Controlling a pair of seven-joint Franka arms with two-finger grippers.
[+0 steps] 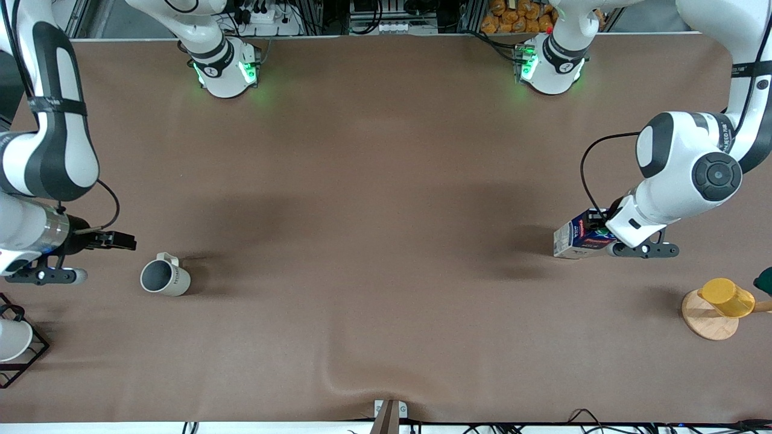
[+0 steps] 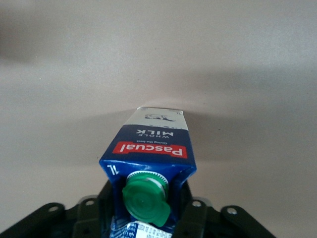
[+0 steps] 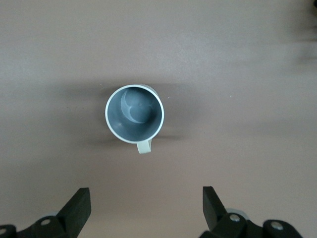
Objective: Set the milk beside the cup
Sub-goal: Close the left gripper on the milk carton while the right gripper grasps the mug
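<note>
I should next move my right gripper to the cup's rim (image 1: 147,265) (image 3: 161,126), on the side toward the end of the right arm, and close it there.
The milk (image 1: 573,239) is a dark blue carton with a green cap, at the left arm's end of the table. My left gripper (image 1: 598,231) is shut on its top, and the carton tilts with its pale base toward the right arm's end. In the left wrist view the milk (image 2: 148,144) shows its red band, with my left gripper (image 2: 147,201) closed around the cap end. The cup (image 1: 164,278) is an off-white mug with a grey inside, at the right arm's end. My right gripper (image 1: 117,241) is open and empty beside it. In the right wrist view the cup (image 3: 133,113) lies ahead of the open right gripper (image 3: 146,208).
A yellow cup (image 1: 727,297) sits on a round wooden stand (image 1: 705,322) near the left arm's end. A black wire rack (image 1: 24,361) with a white cup (image 1: 11,339) stands at the right arm's end. The brown table cover has a ripple (image 1: 338,380) near the front edge.
</note>
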